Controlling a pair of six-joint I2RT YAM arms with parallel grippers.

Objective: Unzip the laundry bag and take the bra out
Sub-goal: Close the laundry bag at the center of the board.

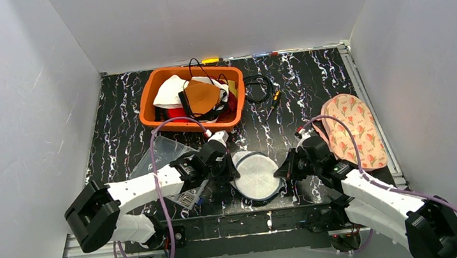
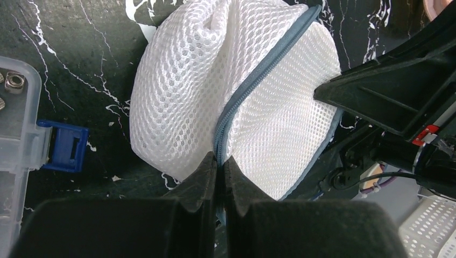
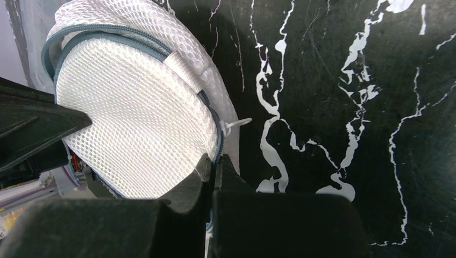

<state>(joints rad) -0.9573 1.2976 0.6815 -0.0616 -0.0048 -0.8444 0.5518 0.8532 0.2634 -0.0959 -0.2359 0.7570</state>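
My left gripper is pinching the zipper band that has to open. It should let go of the band and take the white mesh (image 2: 194,156) beside it before unzipping the laundry bag.
The laundry bag (image 1: 255,175) is a round white mesh pouch with a grey-blue zipper (image 2: 258,80), lying between the two arms near the table's front edge. My left gripper (image 2: 220,160) is shut on the zipper band at the bag's left rim (image 1: 235,169). My right gripper (image 3: 213,160) is shut on the zipper edge at the opposite rim (image 1: 279,173), just below a small white tie (image 3: 236,124). The zipper looks open along the far rim, its two edges apart. The mesh hides whatever is inside, so the bra is hidden.
An orange basket (image 1: 150,105) heaped with clothes stands at the back. Black cables (image 1: 259,88) lie beside it. A pink flowered padded fabric (image 1: 351,130) rests at the right edge. A clear plastic box (image 2: 16,134) with a blue latch (image 2: 59,148) sits left of the bag.
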